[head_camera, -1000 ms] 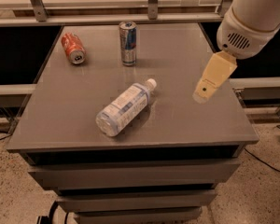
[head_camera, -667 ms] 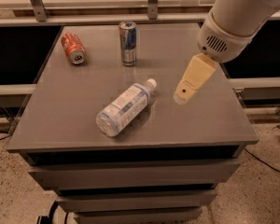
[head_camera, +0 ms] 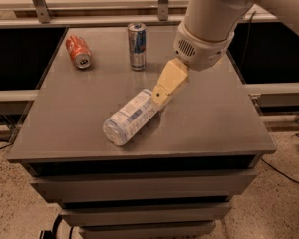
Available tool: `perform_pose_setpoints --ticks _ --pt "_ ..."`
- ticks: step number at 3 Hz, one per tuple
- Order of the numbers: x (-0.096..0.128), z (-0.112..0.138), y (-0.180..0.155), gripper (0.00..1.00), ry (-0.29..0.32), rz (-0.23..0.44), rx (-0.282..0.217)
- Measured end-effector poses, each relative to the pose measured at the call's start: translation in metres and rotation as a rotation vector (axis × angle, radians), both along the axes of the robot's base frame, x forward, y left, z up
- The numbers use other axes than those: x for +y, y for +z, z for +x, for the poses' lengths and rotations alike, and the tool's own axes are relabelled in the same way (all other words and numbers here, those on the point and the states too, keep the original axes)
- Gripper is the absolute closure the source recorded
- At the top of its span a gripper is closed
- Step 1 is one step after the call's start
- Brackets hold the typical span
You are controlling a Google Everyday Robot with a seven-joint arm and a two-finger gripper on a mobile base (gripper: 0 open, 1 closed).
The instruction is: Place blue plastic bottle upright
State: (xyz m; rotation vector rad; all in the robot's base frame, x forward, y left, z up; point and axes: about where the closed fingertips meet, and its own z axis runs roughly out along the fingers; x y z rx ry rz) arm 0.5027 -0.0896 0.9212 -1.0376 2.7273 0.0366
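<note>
My gripper should hold the cap-end half [head_camera: 150, 100] of the blue plastic bottle once it closes there, leaving the bottle's base free toward the front of the table.
The blue plastic bottle [head_camera: 129, 116] lies on its side on the grey table [head_camera: 209, 118], clear and ribbed with a blue-and-white label, its base toward the front left. Its cap end points to the back right and is hidden behind my gripper. My gripper [head_camera: 161, 97], with tan fingers, reaches down from the white arm at the upper right and sits right over the bottle's cap end.
A slim blue-and-silver can [head_camera: 136, 46] stands upright at the back centre. A red-orange can [head_camera: 78, 52] lies on its side at the back left. The table's edges drop off at the front and right; a shelf rail runs behind.
My arm and gripper have moved left and forward across the table, from the right side to the bottle's cap end. The bottle and cans have not moved.
</note>
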Motion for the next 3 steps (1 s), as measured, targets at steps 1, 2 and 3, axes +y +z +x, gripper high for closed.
perform_pose_setpoints --ticks 1,2,3 --pt "0.010 0.003 -0.011 0.00 -0.152 0.025 0.046" --pt "0.022 0.011 -0.016 0.00 -0.310 0.046 0.061" --pt "0.040 0.019 -0.021 0.00 -0.440 0.062 0.054"
